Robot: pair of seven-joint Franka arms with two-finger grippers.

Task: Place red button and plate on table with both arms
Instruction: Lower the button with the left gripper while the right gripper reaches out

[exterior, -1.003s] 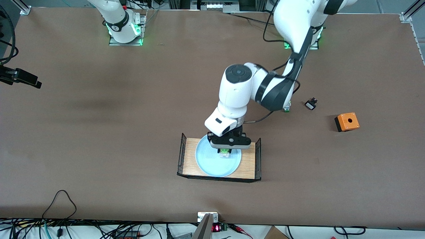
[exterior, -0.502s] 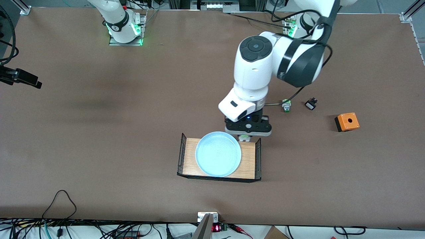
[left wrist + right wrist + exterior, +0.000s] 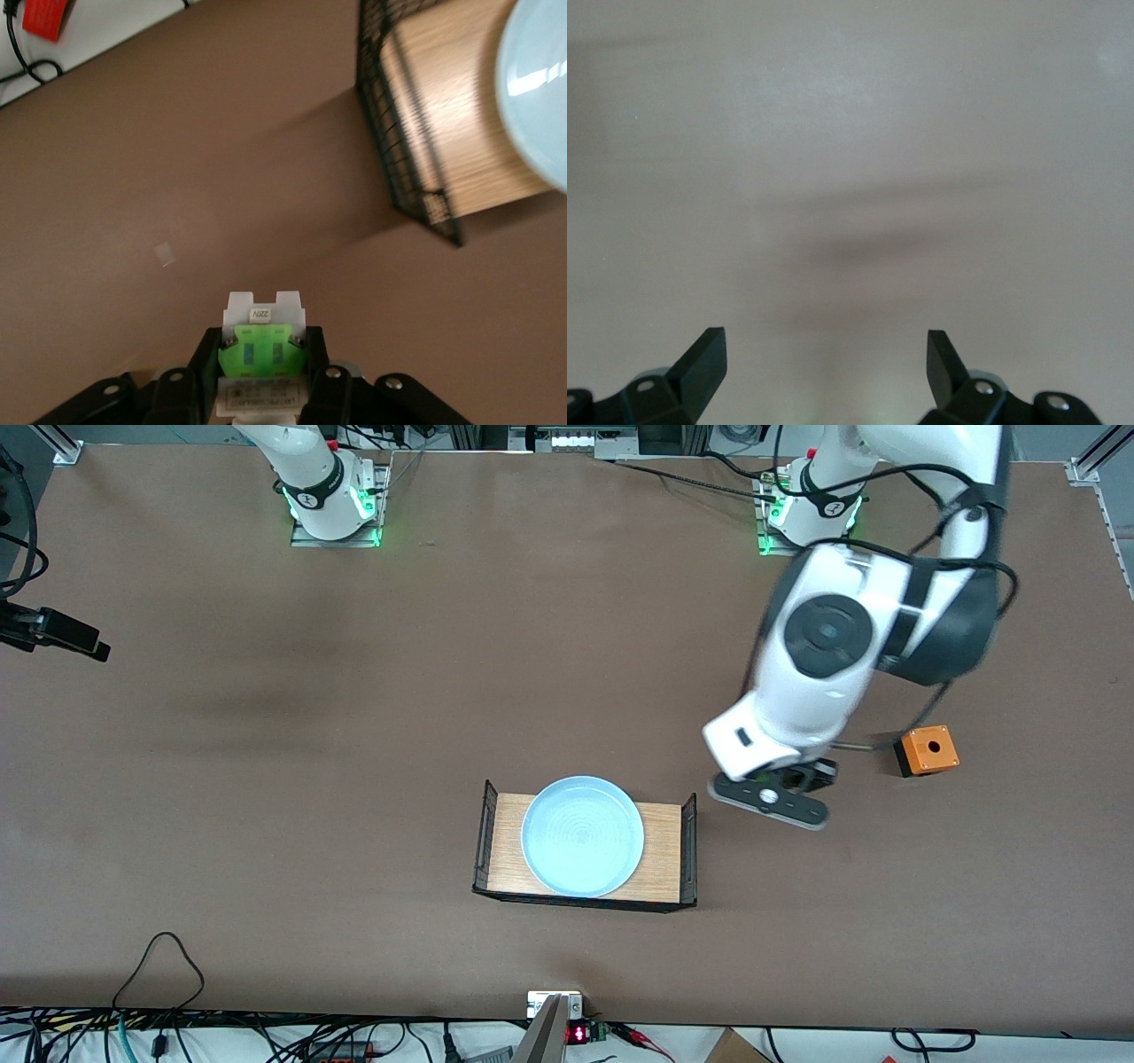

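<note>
I should set the green and white block, now hanging over bare table, down with my left gripper on the bare table [image 3: 850,794] beside the orange box, toward the tray.
My left gripper [image 3: 771,802] hangs over bare table [image 3: 354,735], beside the tray's end that faces the left arm's end of the table. It is shut on the red button [image 3: 264,310]. In the left wrist view the button's bright green block and white body show between the black fingers [image 3: 205,359]; its red cap is hidden. The pale blue plate [image 3: 582,835] lies on the wooden tray [image 3: 664,850], with nothing on it. In the left wrist view the plate [image 3: 536,88] sits at the frame's edge. My right gripper [image 3: 824,341] is open over bare table and holds nothing.
The tray has black wire ends [image 3: 403,150]. An orange box [image 3: 926,749] with a round hole stands toward the left arm's end, close to the left arm's wrist. Cables run along the table edge nearest the front camera. The right arm's base [image 3: 328,491] and its black gripper fingers show in the front view; the arm waits.
The left gripper rose from the plate with the button and swung off the tray toward the left arm's end of the table. The plate and the right arm have not moved.
</note>
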